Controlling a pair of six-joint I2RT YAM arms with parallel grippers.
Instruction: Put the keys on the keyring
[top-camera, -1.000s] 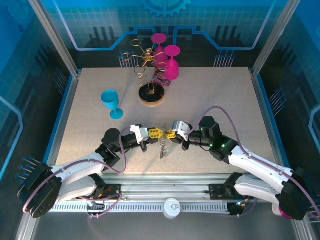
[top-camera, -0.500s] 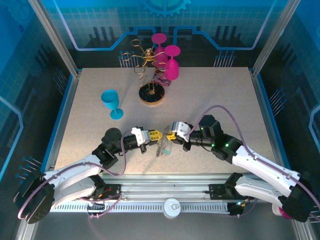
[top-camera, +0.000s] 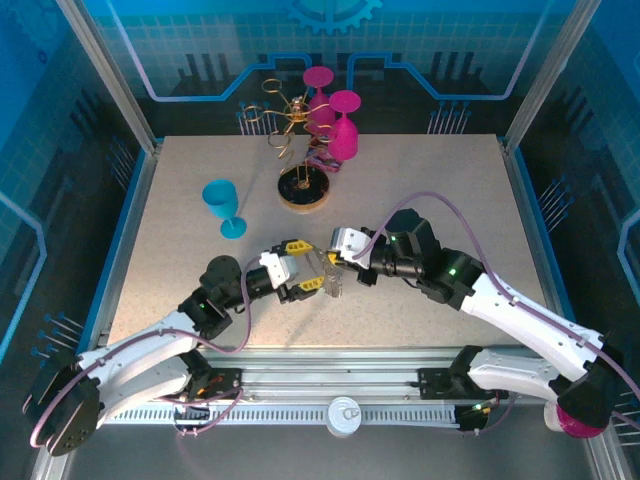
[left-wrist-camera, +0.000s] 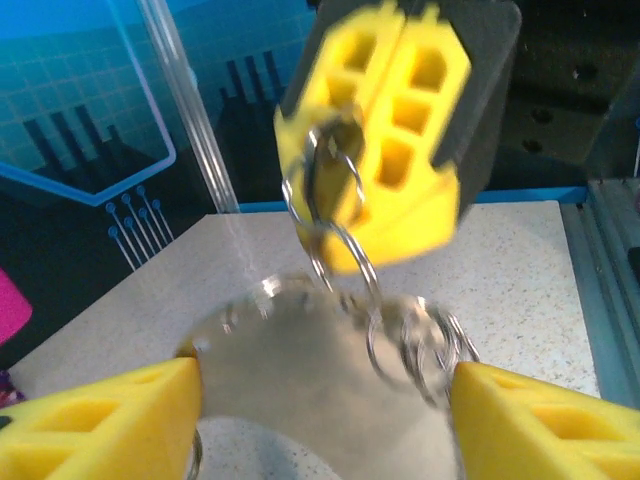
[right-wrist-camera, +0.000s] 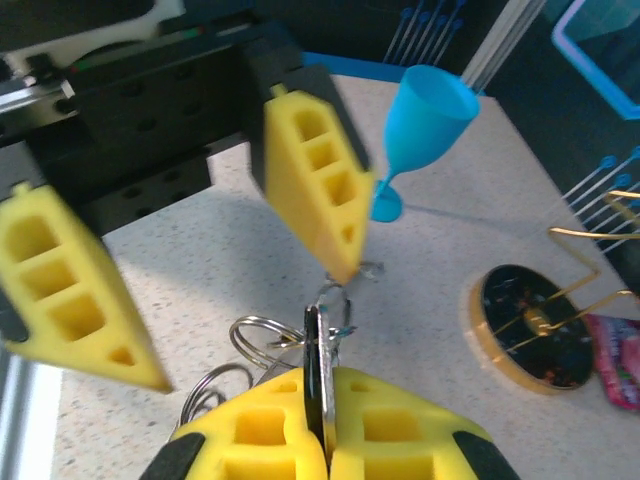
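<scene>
I should use my right gripper to set the dark key and its keyring down on the bare table (top-camera: 336, 257) in front of the round wooden disc.
My right gripper (top-camera: 341, 260) hangs over the table's middle, shut on a thin dark flat metal piece (right-wrist-camera: 317, 352) seen edge-on between its yellow pads. Silver split rings (right-wrist-camera: 262, 334) of the keyring hang linked from that metal piece. In the left wrist view the right gripper's fingers (left-wrist-camera: 410, 120) pinch the flat metal piece that the top ring (left-wrist-camera: 338, 185) hangs from, and a broad curved grey plate with more rings (left-wrist-camera: 418, 342) along its edge dangles below. My left gripper (top-camera: 304, 266) faces it, open, with one yellow finger (left-wrist-camera: 100, 425) on each side of the bunch; whether they touch it I cannot tell.
A teal goblet (top-camera: 222, 205) stands at the left. Behind the grippers a round wooden disc (top-camera: 304, 189) carries a gold wire rack (top-camera: 285, 115), with pink goblets (top-camera: 342, 125) beside it. Metal frame rails (top-camera: 520, 190) border the table.
My left gripper has gone from shut to open, letting go of the rings. Both grippers have shifted a little left and away, and the bunch now swings from the right gripper.
</scene>
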